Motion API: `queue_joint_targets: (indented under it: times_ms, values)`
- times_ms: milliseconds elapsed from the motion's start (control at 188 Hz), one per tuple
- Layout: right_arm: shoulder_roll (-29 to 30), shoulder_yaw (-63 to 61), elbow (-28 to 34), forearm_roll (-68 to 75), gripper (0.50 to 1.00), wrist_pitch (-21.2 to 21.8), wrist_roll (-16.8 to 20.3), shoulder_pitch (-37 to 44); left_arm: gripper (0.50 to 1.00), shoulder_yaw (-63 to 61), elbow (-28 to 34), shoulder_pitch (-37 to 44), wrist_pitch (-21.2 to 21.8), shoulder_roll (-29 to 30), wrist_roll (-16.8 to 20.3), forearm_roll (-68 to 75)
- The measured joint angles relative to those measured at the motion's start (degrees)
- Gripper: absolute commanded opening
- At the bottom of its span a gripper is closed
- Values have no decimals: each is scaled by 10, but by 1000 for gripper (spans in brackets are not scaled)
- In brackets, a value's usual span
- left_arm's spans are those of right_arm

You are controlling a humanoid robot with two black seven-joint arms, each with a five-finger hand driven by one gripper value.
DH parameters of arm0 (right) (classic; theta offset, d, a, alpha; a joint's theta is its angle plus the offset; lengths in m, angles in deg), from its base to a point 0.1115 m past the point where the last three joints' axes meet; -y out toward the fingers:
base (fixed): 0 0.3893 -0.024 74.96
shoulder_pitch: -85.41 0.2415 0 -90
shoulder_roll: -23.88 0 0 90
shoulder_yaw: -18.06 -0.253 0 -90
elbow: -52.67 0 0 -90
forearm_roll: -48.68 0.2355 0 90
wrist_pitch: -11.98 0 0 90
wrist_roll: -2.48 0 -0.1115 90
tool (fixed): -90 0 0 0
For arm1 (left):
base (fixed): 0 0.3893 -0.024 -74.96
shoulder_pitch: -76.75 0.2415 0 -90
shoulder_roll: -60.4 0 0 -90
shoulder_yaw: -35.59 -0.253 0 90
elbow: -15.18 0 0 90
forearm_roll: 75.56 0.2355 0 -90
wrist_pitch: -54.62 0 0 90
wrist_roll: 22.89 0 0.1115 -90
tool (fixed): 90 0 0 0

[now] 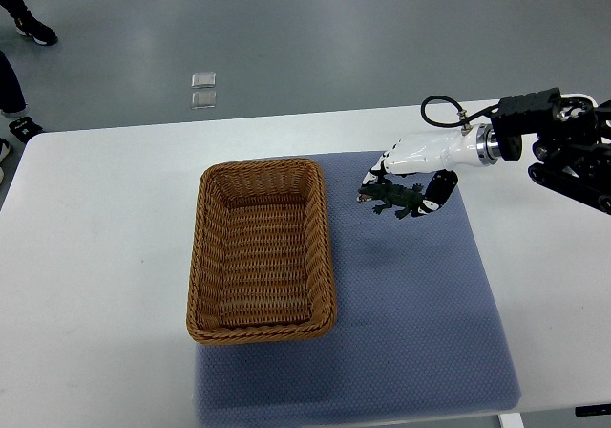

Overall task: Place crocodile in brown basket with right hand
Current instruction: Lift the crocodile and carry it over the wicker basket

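Observation:
My right gripper is going to let go of the crocodile above the bottom of the brown basket (pixel 241 238), so that it drops in.
A small dark green toy crocodile (pixel 392 198) hangs above the blue mat, held in my right hand (pixel 409 178), whose white fingers are curled around it. Its shadow falls on the mat just below. The arm comes in from the right edge. The brown wicker basket (pixel 260 324) lies to the left of the hand, a short gap away, and nothing shows inside it. My left hand does not show.
A blue-grey mat (pixel 430 323) covers the middle of the white table (pixel 95 256), with the basket on its left part. A person's dark shoes (pixel 33 32) stand on the floor at the upper left, beyond the table's far edge.

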Motion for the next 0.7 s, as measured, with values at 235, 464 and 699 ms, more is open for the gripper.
queue_joint_targets:
  times_ms: [235,464,699]
  values:
    - [7,-1,17,41,500,13,0,60,1000,0,0,0,0,0,0,0]
    - [62,-1,29,50,500,59,0,125,1000,0,0,0,0,0,0,0]
    - [153,8,18,54,500,81,0,158,1000,0,0,0,0,0,0,0]
